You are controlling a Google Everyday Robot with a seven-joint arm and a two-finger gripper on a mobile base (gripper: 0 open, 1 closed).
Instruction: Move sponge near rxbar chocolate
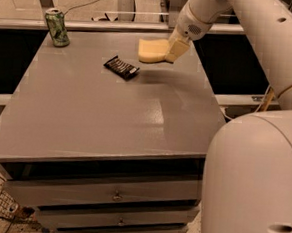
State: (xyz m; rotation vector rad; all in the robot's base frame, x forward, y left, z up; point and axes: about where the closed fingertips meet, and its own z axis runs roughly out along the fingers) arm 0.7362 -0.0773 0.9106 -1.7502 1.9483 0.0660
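Note:
I should let go of the sponge, now held above the table's far part, on the grey table [144, 59], right up against the far side of the rxbar chocolate.
The pale yellow sponge [151, 50] is held in the air above the far part of the grey table [86, 114]. My gripper [170, 51] is shut on the sponge's right end, its cream fingers [175, 46] clamping it. The rxbar chocolate [121, 67], a small flat black bar with light stripes, lies on the table just left of and in front of the sponge. The sponge's shadow falls on the table right of the bar. My white arm reaches in from the upper right.
A green drink can [57, 27] stands at the table's far left corner. The table has drawers below its front edge [115, 196]. My large white arm body [254, 181] fills the lower right. A wire basket [9, 211] sits on the floor at lower left.

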